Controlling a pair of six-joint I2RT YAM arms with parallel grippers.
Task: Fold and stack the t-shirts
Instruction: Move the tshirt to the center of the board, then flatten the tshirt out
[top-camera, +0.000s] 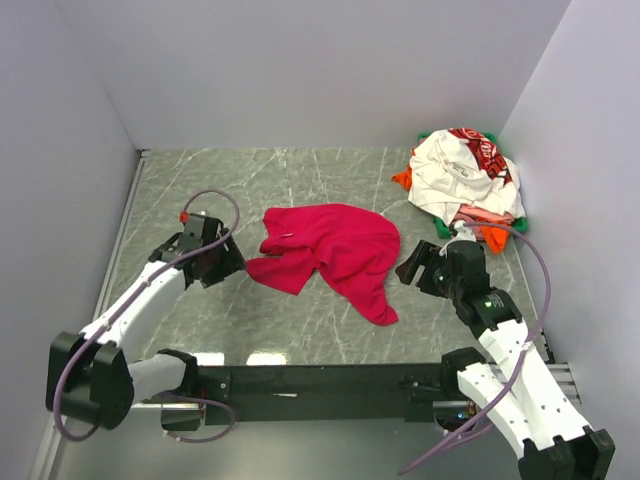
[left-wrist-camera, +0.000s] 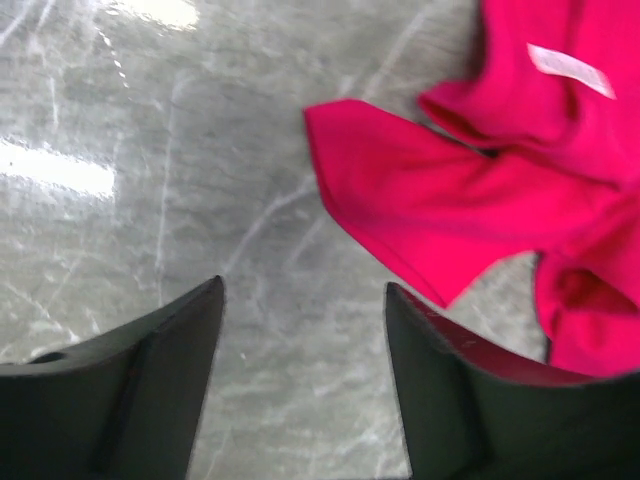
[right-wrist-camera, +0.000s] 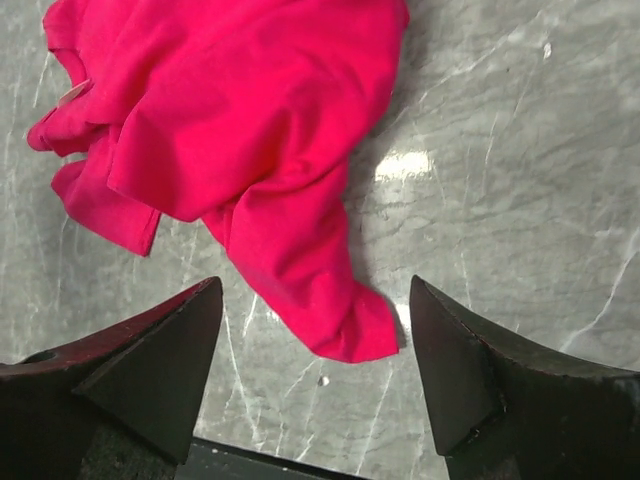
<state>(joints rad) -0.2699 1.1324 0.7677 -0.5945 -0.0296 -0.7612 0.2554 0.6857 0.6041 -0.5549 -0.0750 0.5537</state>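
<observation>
My right gripper will grip the loose end (top-camera: 388, 316) (right-wrist-camera: 374, 336) of the crimson red t-shirt that points toward the black rail.
A crimson red t-shirt (top-camera: 335, 252) lies crumpled in the middle of the table; it also shows in the left wrist view (left-wrist-camera: 500, 190) and the right wrist view (right-wrist-camera: 240, 130). My left gripper (top-camera: 238, 262) is open and empty, just left of the shirt's left edge. My right gripper (top-camera: 412, 268) is open and empty, just right of the shirt. A pile at the back right holds a white t-shirt with red-and-black print (top-camera: 460, 170) on top of orange (top-camera: 402, 179) and pink (top-camera: 478, 213) clothes in a green (top-camera: 515, 222) basket.
Grey walls close in the marble table (top-camera: 250, 180) at the left, back and right. A black rail (top-camera: 320, 380) runs along the near edge between the arm bases.
</observation>
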